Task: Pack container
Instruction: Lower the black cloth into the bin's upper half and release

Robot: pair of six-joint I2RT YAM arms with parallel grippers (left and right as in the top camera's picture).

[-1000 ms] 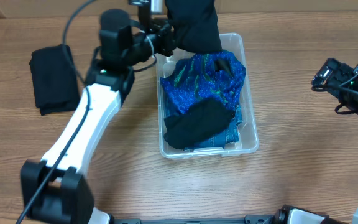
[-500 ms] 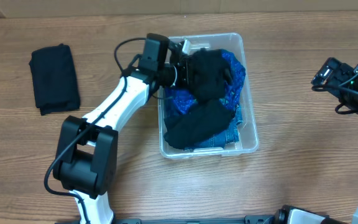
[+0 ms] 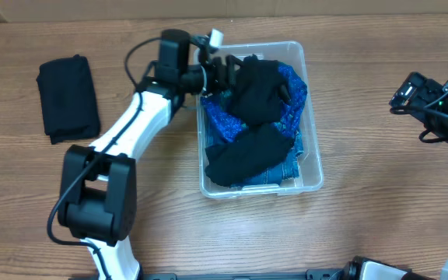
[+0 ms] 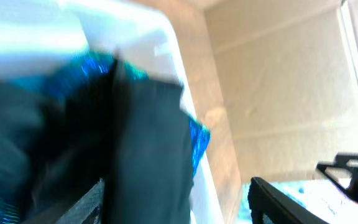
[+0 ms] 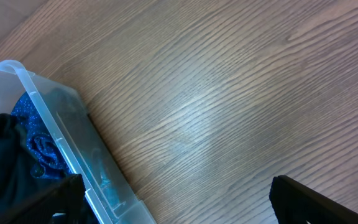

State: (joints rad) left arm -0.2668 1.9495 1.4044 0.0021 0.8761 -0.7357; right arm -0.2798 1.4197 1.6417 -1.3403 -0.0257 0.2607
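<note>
Next, my left gripper grips the garment's edge (image 3: 236,99) and pulls it toward the container's corner near it, because the back black garment lies bunched short of that corner.
The clear container (image 3: 314,167) stands mid-table, filled with a shiny blue cloth (image 3: 225,117) and a black garment (image 3: 247,155) at its front. A second black garment (image 3: 259,89) lies on top at the back. My left gripper (image 3: 228,66) is open over the container's back left corner, right beside that garment. In the left wrist view the black garment (image 4: 148,149) lies between the spread fingers, against the left fingertip (image 4: 82,205), over the container's white rim (image 4: 201,186). My right gripper (image 3: 401,95) is open, to the right of the container, over bare table.
A folded black cloth (image 3: 68,97) lies on the table at the far left. The right wrist view shows the container's corner (image 5: 42,106) at the left, wood-grain table (image 5: 229,106) beyond it, and the open right gripper (image 5: 179,202).
The left gripper carried the black garment down into the back of the container, then opened and let it go. It has drawn back slightly to the left. The right arm is still.
</note>
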